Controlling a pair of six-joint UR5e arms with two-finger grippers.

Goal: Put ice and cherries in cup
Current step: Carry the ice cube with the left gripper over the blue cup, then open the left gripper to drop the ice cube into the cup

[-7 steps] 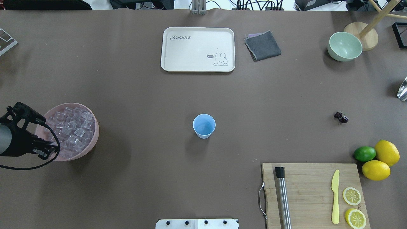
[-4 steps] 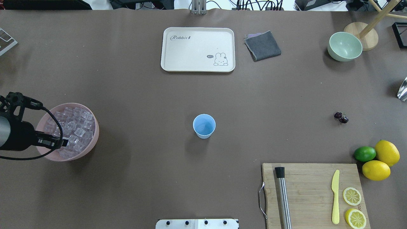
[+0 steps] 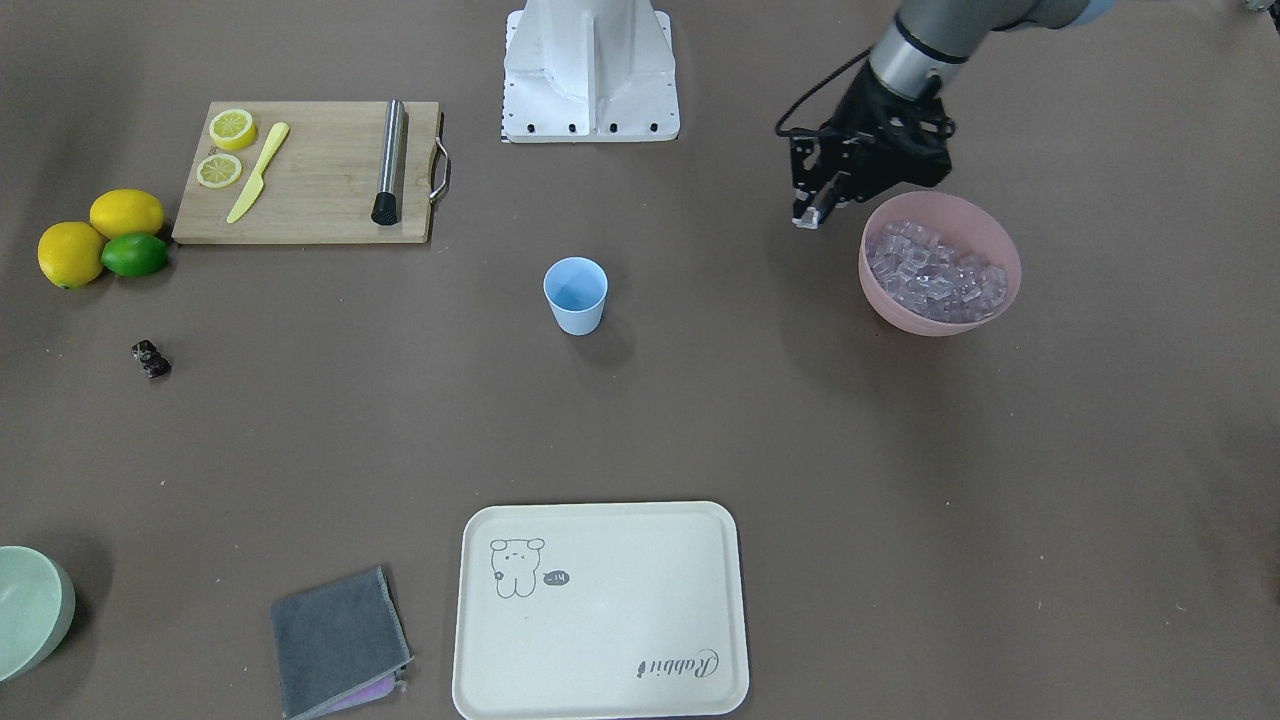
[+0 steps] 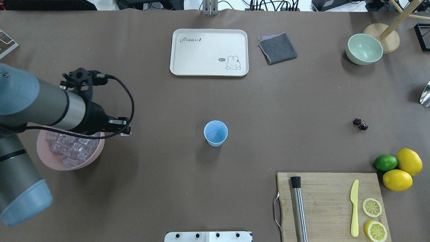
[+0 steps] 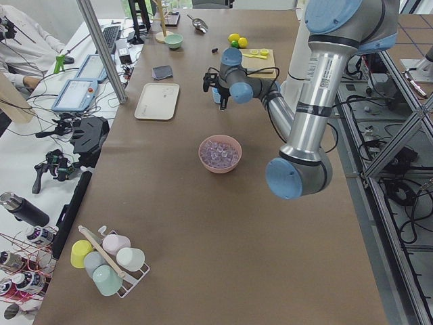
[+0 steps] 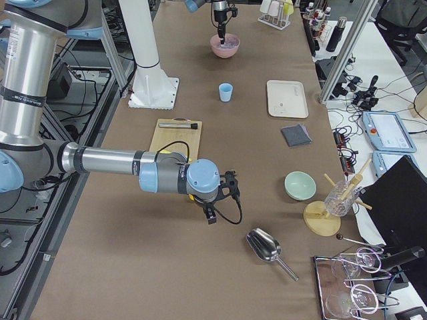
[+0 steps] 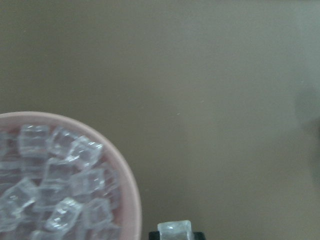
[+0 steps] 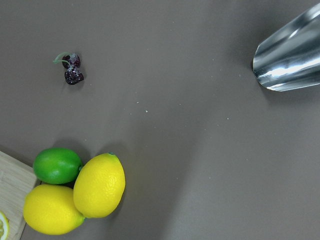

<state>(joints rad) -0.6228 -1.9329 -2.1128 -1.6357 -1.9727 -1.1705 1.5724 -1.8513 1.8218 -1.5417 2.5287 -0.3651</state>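
Note:
The ice cube, now above the table past the bowl's rim, will be released by my left gripper inside the light blue cup [image 3: 576, 287] that is standing upright in the middle of the table.
The light blue cup [image 4: 215, 133] stands upright mid-table and also shows in the front view [image 3: 575, 293]. The ice [image 4: 69, 150] fills a pink bowl [image 4: 43, 158] at the left, which also shows in the front view [image 3: 985, 305]. My left gripper [image 4: 125, 129] is above the table just past the bowl's rim on the cup side. It is shut on one ice cube [image 7: 174, 229]. The cherries [image 4: 360, 124] lie on the table at the right and show in the right wrist view [image 8: 71, 69]. My right gripper [image 6: 211, 217] shows only in the exterior right view; I cannot tell whether it is open or shut.
A cream tray [image 4: 209, 52], a grey cloth [image 4: 277, 48] and a pale green bowl [image 4: 364, 48] are at the far side. A cutting board [image 4: 331, 205] with knife, metal rod and lemon slices is near right, beside two lemons [image 4: 408, 161] and a lime [image 4: 385, 162]. A metal scoop [image 8: 290, 55] lies far right.
My left gripper has left the ice bowl and moved right toward the cup, past the bowl's rim, with an ice cube in it. The arm now covers part of the bowl.

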